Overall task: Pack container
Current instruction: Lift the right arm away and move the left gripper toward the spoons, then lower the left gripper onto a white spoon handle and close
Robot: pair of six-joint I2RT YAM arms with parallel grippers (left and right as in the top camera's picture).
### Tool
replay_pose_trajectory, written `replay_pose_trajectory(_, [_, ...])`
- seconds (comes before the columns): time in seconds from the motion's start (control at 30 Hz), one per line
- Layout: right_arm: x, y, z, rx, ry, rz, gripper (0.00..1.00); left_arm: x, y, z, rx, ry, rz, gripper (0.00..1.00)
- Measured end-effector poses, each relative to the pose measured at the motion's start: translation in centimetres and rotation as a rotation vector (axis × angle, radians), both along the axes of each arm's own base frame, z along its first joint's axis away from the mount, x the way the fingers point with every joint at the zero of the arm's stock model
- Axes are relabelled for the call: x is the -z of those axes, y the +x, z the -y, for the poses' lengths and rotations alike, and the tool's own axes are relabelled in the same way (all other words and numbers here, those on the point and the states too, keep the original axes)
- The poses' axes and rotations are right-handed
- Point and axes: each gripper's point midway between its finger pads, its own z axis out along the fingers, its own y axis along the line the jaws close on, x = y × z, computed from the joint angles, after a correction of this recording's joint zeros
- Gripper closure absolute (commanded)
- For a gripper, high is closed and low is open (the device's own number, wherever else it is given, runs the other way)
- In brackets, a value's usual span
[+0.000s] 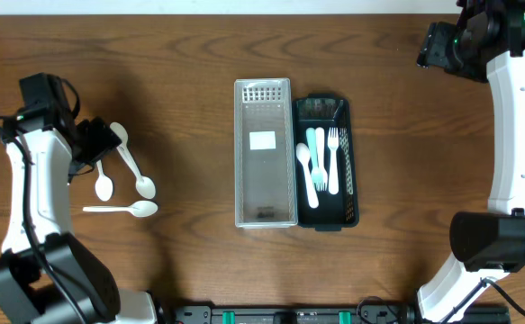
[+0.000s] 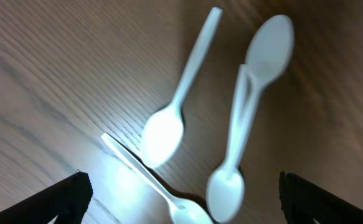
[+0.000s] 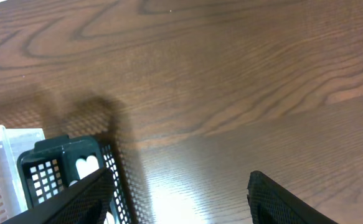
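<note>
Next, I close my left gripper on the handle [image 1: 101, 171] [image 2: 177, 102] near the bowl of the white spoon that lies between the overlapping spoons and the crosswise spoon.
Several white plastic spoons [image 1: 134, 171] lie loose on the wooden table at the left. In the left wrist view they show close up [image 2: 162, 134], two of them overlapping end to end [image 2: 234, 137]. My left gripper [image 1: 95, 142] is open and empty just above them [image 2: 181, 211]. A clear rectangular container [image 1: 265, 153] stands at the table's middle. Beside it on the right, a black mesh basket [image 1: 352, 193] holds a white spoon, a teal utensil and white forks. My right gripper [image 1: 440, 45] is open and empty [image 3: 181, 205] at the far right, away from the basket [image 3: 41, 168].
Bare wood lies between the spoons and the clear container, and to the right of the basket. The clear container [image 3: 0, 168] shows at the left edge of the right wrist view. The arm bases stand at the front corners.
</note>
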Motion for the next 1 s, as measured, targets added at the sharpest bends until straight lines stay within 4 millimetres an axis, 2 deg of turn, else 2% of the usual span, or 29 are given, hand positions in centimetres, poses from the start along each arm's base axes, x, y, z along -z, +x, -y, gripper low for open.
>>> replay_pose_trajectory(0.17, [0.0,0.0,0.1,-0.010,-0.008,-0.001,0.28,3.1,0.0,-2.4,0.046,-0.030,-0.050,0.02])
replay_pose_trajectory(0.27, [0.0,0.0,0.1,-0.012,-0.011,-0.001,0.28,5.0,-0.1,-3.2,0.096,-0.049,-0.085,0.02])
replay_pose_trajectory(0.57, [0.0,0.0,0.1,-0.015,-0.012,-0.001,0.28,8.6,0.7,-3.4,0.233,-0.067,-0.130,0.02])
replay_pose_trajectory(0.83, [0.0,0.0,0.1,-0.015,-0.012,0.000,0.28,11.3,0.5,-3.2,0.310,-0.093,-0.182,0.02])
replay_pose_trajectory(0.93, [0.0,0.1,0.1,-0.015,-0.012,0.001,0.28,11.6,0.6,-3.2,0.322,-0.099,-0.180,0.01])
replay_pose_trajectory(1.0, [0.0,0.1,0.1,-0.015,-0.012,0.003,0.28,11.6,0.7,-3.2,0.328,-0.098,-0.178,0.05])
